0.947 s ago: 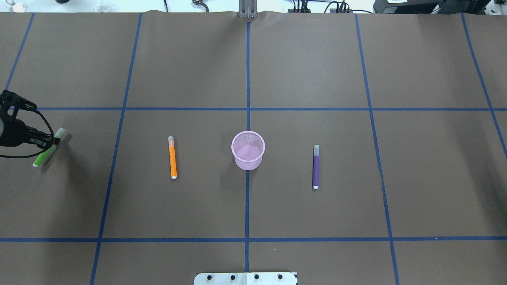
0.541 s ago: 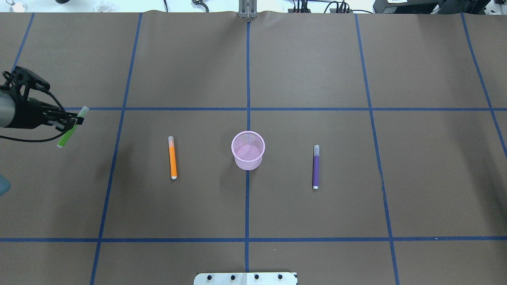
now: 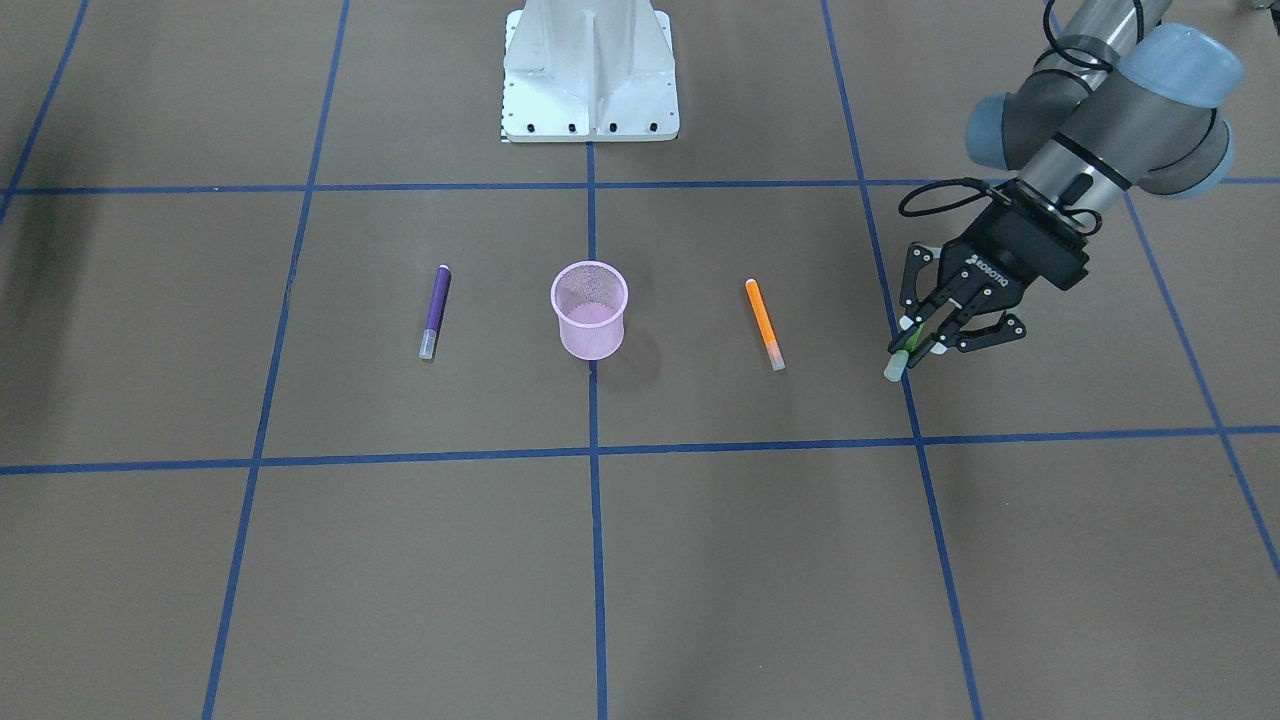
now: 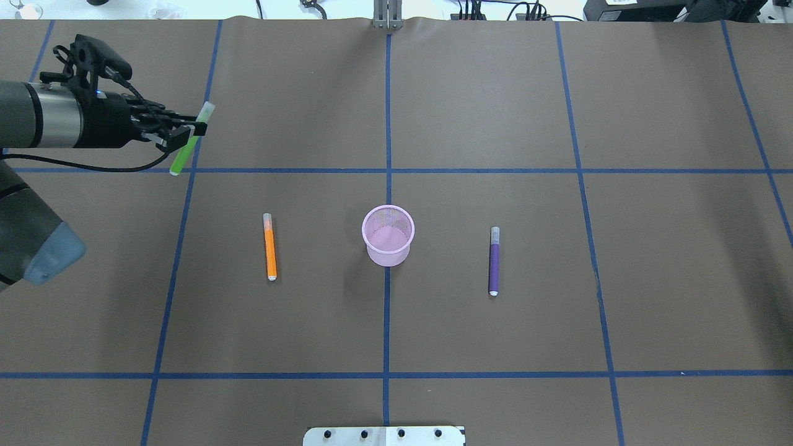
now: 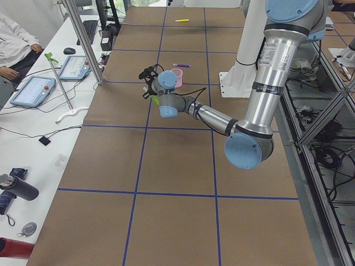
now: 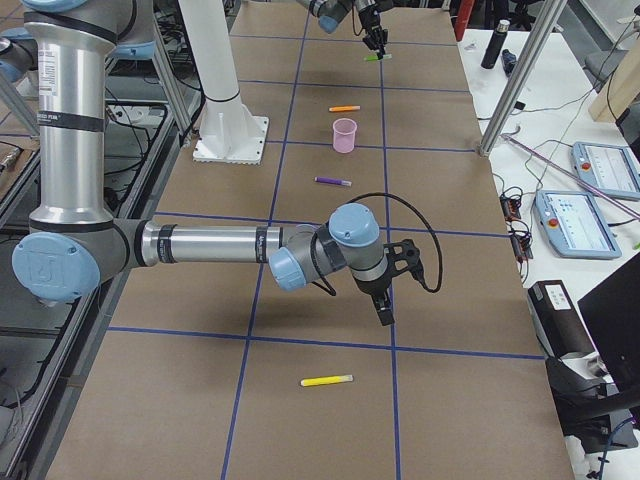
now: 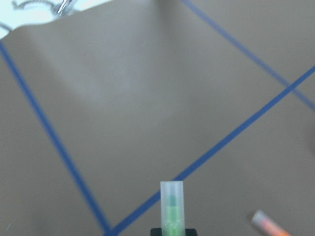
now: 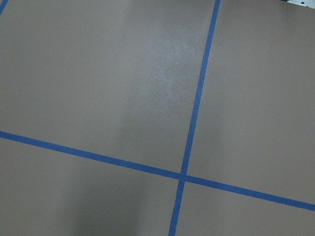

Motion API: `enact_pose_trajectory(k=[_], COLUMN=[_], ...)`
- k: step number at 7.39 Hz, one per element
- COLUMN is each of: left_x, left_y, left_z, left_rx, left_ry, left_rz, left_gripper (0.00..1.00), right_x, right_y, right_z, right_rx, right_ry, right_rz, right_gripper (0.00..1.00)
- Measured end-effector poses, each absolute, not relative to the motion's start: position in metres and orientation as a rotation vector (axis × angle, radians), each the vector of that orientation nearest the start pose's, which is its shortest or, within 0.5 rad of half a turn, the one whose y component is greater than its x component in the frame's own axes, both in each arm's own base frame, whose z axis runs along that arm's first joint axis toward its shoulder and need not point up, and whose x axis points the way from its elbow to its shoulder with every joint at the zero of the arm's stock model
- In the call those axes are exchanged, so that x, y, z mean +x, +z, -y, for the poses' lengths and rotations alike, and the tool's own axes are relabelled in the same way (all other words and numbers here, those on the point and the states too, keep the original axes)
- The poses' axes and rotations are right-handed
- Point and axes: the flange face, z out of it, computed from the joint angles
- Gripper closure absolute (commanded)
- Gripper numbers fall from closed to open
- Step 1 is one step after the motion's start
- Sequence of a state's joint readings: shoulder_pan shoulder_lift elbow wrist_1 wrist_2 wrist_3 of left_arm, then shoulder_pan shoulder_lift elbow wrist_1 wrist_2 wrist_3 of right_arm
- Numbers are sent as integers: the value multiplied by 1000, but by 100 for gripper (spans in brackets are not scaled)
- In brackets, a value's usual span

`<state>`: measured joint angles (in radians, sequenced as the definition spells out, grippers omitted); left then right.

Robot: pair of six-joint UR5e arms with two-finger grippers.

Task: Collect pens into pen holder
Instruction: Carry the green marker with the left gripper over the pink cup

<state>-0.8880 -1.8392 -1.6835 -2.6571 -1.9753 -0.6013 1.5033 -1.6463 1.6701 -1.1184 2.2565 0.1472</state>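
The robot's left gripper needs to release the green pen inside the pink wire-mesh pen holder (image 3: pixel 589 312) between the orange and purple pens.
The pink wire-mesh pen holder (image 4: pixel 388 235) stands upright at the table's middle, also in the front view (image 3: pixel 590 310). My left gripper (image 4: pixel 189 131) is shut on a green pen (image 4: pixel 181 158) and holds it in the air, left of and beyond the holder; its clear cap shows in the front view (image 3: pixel 894 370) and the left wrist view (image 7: pixel 172 209). An orange pen (image 4: pixel 269 246) lies left of the holder, a purple pen (image 4: pixel 494 260) right of it. My right gripper (image 6: pixel 385 312) shows only in the exterior right view; it is open.
A yellow pen (image 6: pixel 327 380) lies on the table near my right gripper. The robot's white base plate (image 3: pixel 590 75) stands at the table's near edge. Blue tape lines (image 4: pixel 387 124) divide the brown table. Operators' tablets and cables lie beyond the far edge (image 6: pixel 600 165).
My left gripper has risen with the green pen and carried it away from the robot and rightward in the overhead view. The holder and the other pens have not moved.
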Motion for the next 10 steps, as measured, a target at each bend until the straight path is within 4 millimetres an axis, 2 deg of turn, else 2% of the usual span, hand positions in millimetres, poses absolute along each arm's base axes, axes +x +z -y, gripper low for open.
enact_pose_trajectory(k=[1,4,5,7,9,10], left_x=[318,423,449,500,536,544], left_y=[308,219,207,219,219,218], left_z=[499,446,427,406,392,385], left_rx=[1050,1250,1288,1327,1329,1326], left_ry=[345,221,174,90,71,72], left_rz=[-1167,-1274,-1301,-1313,-1326,-1331], left_gripper=[100,100,100,100,99,67], right_x=[37,37,37,37,38,37], right_y=[599,597,597,596,596,596], right_z=[488,489,490,490,490,490], right_rx=[383,388,389,389,390,390], right_ry=[-88,-90,-90,-90,-90,-90], right_rz=[717,717,717,717,717,717], right_gripper=[1,1,1,1,1,1])
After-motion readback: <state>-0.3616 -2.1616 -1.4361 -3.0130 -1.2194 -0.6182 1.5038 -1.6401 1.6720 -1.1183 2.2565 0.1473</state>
